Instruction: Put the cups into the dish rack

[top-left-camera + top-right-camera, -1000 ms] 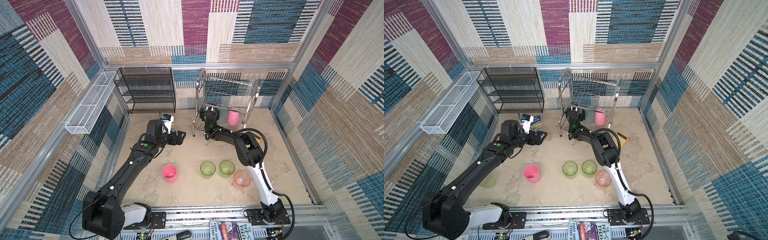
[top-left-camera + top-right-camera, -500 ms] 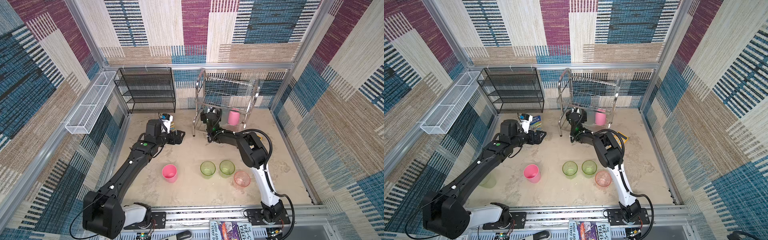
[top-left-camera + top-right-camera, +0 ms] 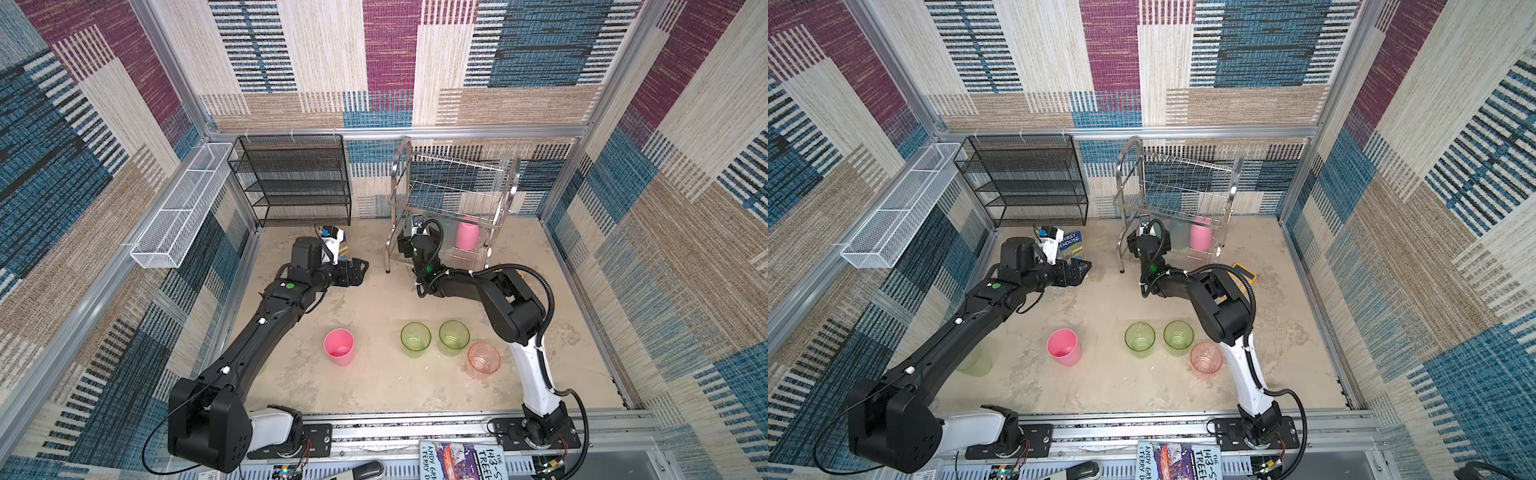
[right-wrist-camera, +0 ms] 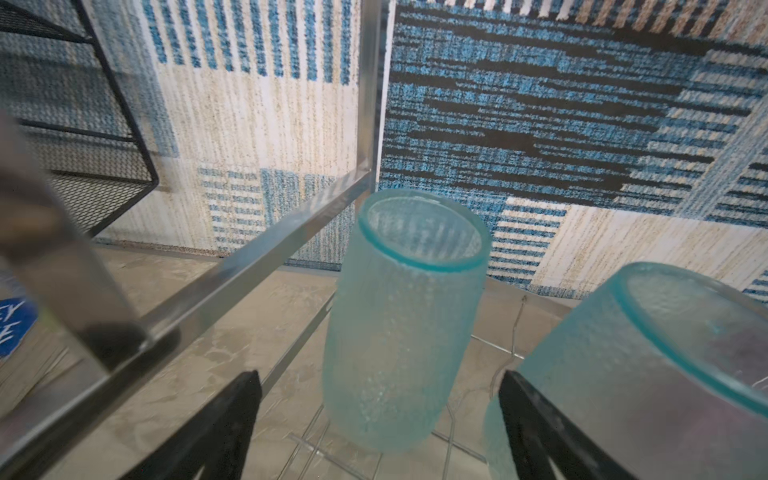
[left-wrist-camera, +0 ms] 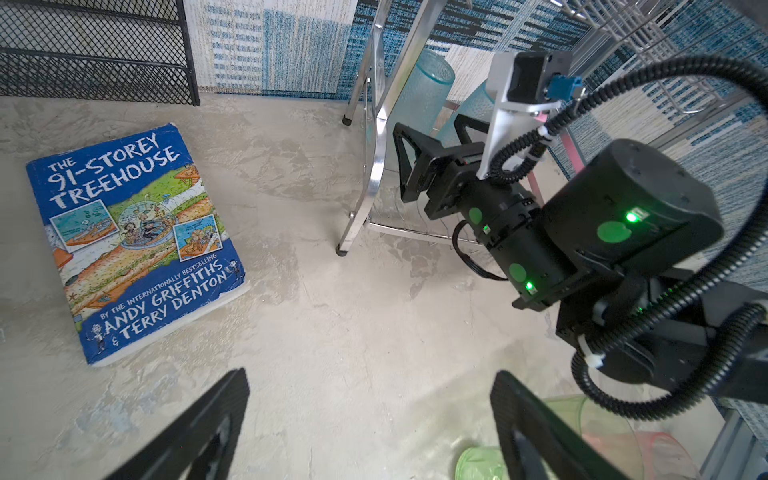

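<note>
My left gripper needs to close on the yellow-green cup's rim (image 3: 404,329), taking the cup that stands between the pink cup on the floor and the other yellow-green cup.
The dish rack (image 3: 512,183) (image 3: 1232,187) stands at the back. A pink cup (image 3: 467,235) (image 3: 1200,233) sits on its lower tier, with a teal cup (image 3: 1178,235) beside it. My right gripper (image 3: 409,241) (image 3: 1147,240) (image 4: 378,399) is open at that tier. The teal cup (image 4: 403,316) stands just ahead between its fingers, untouched, and a second teal cup (image 4: 644,374) is by one finger. On the floor stand a pink cup (image 3: 340,347), two yellow-green cups (image 3: 414,338) (image 3: 454,336) and a salmon cup (image 3: 483,358). My left gripper (image 3: 359,268) (image 5: 370,415) hovers open and empty.
A blue book (image 5: 133,241) (image 3: 1070,242) lies by the black mesh shelf unit (image 3: 291,178). A white mesh basket (image 3: 183,208) hangs on the left wall. Another yellow-green cup (image 3: 976,361) shows partly behind the left arm. A rack leg (image 5: 374,166) stands beside the right gripper.
The right gripper's jaws have widened a little and it has drawn back slightly from the rack, its elbow shifting right. The left arm has moved only slightly.
</note>
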`<state>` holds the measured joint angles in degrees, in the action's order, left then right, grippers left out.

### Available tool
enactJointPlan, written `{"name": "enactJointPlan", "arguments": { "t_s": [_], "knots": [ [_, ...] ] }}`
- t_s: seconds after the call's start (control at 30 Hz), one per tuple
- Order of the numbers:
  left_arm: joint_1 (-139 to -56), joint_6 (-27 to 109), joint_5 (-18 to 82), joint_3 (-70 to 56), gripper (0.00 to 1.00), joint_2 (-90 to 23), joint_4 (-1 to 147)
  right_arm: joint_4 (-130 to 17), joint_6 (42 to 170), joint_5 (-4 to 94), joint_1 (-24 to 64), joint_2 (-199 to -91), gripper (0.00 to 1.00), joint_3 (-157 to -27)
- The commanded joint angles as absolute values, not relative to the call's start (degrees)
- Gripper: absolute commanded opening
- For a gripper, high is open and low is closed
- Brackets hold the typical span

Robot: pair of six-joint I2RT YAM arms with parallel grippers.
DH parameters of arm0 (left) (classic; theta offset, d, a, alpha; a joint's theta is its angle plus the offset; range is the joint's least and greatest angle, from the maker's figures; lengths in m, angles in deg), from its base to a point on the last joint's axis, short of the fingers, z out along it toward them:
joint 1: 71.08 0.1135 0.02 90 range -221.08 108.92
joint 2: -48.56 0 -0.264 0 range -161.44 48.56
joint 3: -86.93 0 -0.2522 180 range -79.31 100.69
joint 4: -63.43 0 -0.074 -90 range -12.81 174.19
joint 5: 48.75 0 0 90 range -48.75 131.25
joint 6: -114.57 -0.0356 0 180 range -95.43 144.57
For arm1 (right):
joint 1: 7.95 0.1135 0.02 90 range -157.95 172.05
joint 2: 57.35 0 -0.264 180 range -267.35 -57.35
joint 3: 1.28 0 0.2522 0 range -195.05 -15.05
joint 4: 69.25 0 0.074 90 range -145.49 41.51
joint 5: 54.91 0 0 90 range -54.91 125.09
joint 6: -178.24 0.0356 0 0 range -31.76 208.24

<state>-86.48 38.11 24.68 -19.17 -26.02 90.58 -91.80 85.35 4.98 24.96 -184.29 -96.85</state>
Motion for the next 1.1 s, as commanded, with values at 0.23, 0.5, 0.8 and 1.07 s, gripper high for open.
{"name": "enactJointPlan", "arguments": {
  "t_s": [0.23,0.5,0.8,1.07],
  "knots": [
    [-86.28,41.21,28.94,-15.94,0.93,-29.4,95.84,-98.86,86.47,9.39,29.13,-172.2,0.91,-82.54],
    [-86.55,42.07,34.46,-12.59,0.91,-33.85,101.91,-90.14,89.95,18.76,33.05,-159.87,0.9,-73.56],
    [-88.07,41.34,41.83,-8.82,0.87,-36.09,108.73,-70.16,96.94,26.51,34.24,-144.39,0.89,-66.86],
    [-90.28,44.11,46.41,-1.65,0.84,-38.18,118.49,-54.6,103.06,26.21,34.24,-131.59,0.87,-62.54]
  ]
}}
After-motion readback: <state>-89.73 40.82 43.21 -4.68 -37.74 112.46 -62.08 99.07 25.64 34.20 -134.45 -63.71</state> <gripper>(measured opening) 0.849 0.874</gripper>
